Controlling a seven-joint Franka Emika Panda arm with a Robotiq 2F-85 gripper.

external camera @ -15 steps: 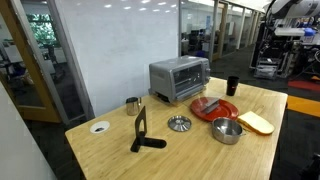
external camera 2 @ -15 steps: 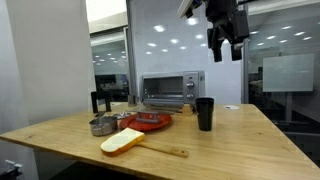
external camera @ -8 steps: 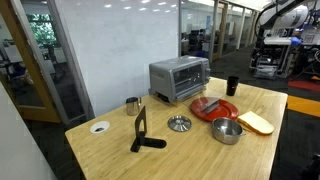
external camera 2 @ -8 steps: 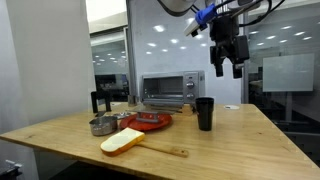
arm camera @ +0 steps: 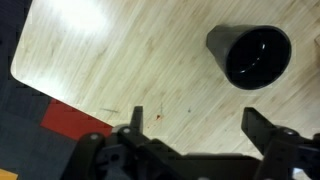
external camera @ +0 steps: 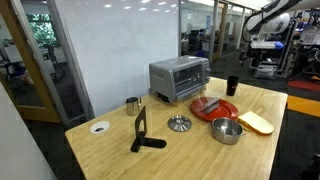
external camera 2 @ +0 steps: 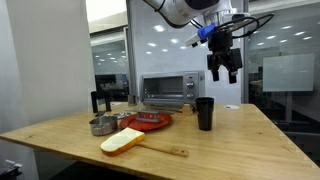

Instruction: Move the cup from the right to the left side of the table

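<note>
My gripper is to go next to the black cup's rim (external camera: 233, 77) (arm camera: 229, 67), beside the toaster oven, and close there.
The tall black cup (external camera: 232, 86) stands upright on the light wood table (external camera: 120, 155), next to the toaster oven; it also shows in the other exterior view (external camera 2: 204, 113) and from above in the wrist view (arm camera: 250, 53), empty. My gripper (external camera 2: 224, 72) hangs in the air above and a little to one side of the cup, well clear of it. In the wrist view its fingers (arm camera: 196, 125) are spread wide with only bare table between them. It holds nothing.
A silver toaster oven (external camera: 178, 78) stands at the back. A red plate (external camera: 213, 108), a metal bowl (external camera: 227, 131), a pale cutting board (external camera: 256, 122), a small steel cup (external camera: 132, 103), a round pot lid (external camera: 179, 124) and a black stand (external camera: 142, 133) are spread over the table.
My gripper has come down and moved closer to the cup over the last second. The cup and the other objects have not moved.
</note>
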